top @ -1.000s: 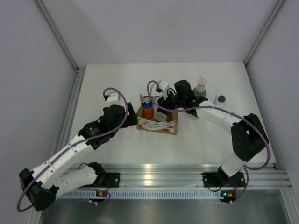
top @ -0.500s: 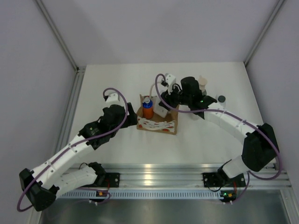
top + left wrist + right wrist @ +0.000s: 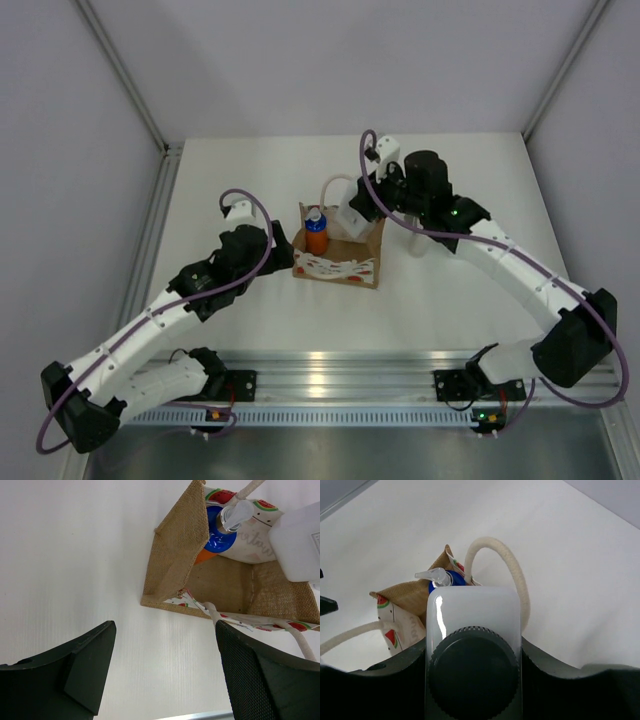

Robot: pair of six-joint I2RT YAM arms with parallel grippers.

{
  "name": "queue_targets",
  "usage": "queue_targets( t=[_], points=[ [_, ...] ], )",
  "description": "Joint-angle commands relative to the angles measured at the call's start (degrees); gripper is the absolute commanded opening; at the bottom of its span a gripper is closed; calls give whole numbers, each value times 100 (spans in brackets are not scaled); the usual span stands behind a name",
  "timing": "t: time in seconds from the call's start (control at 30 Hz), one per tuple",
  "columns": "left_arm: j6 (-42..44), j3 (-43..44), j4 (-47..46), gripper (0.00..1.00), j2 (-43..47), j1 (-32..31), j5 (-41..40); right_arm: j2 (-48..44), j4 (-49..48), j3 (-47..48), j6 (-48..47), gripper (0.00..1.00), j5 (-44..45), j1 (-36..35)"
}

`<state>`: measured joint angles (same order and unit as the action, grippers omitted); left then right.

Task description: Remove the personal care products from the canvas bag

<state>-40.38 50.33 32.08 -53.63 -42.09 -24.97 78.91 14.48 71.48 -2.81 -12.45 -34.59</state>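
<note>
The white bottle will go down from my right gripper onto the bare table point(image 3: 439, 287) just in front of the pale tube.
The canvas bag point(image 3: 340, 262) stands mid-table, open at the top. The orange bottle with the blue top point(image 3: 316, 233) stands in its left end; it also shows in the left wrist view point(image 3: 218, 539). My right gripper point(image 3: 362, 203) is shut on a white bottle with a dark grey cap point(image 3: 474, 645) and holds it above the bag's back right corner point(image 3: 351, 213). My left gripper point(image 3: 165, 675) is open and empty, just left of the bag point(image 3: 176, 555), over bare table. The grey-green bottle and the other white bottle are hidden behind my right arm.
A cream handle loop point(image 3: 512, 575) arches up behind the held bottle. The table's metal rail point(image 3: 400, 365) runs along the near edge. Walls close in the left, back and right sides.
My right gripper has risen out of the bag with the white bottle and moved up and toward the back right. The left arm has not moved.
</note>
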Motion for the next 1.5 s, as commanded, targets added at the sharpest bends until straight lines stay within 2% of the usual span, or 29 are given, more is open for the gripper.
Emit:
queue_targets(
  t=[0.0, 0.17, 0.37, 0.73, 1.1, 1.3, 1.47],
  points=[
    [-40, -14, 1, 85, 168, 7, -87, -623, -429, 656, 500, 0, 199, 31],
    [-49, -40, 1, 85, 186, 7, -87, -939, -157, 770, 702, 0, 287, 92],
    [-66, -40, 0, 85, 177, 7, -43, -1352, 20, 736, 1080, 0, -126, 461],
    [-57, -14, -8, 85, 177, 7, 19, -2529, 678, -46, 1063, 0, -48, 1209],
    [-102, 21, -8, 85, 194, 7, 106, -3505, 1224, -1197, 958, 0, 1076, 1235],
    [-93, 56, -8, 86, 309, 7, 142, -3524, 1180, -1997, 966, 0, 1279, 1235],
    [-40, 65, 1, 87, 326, 7, 159, -3409, 1030, -2419, 808, 0, 1859, 1235]
  ],
)
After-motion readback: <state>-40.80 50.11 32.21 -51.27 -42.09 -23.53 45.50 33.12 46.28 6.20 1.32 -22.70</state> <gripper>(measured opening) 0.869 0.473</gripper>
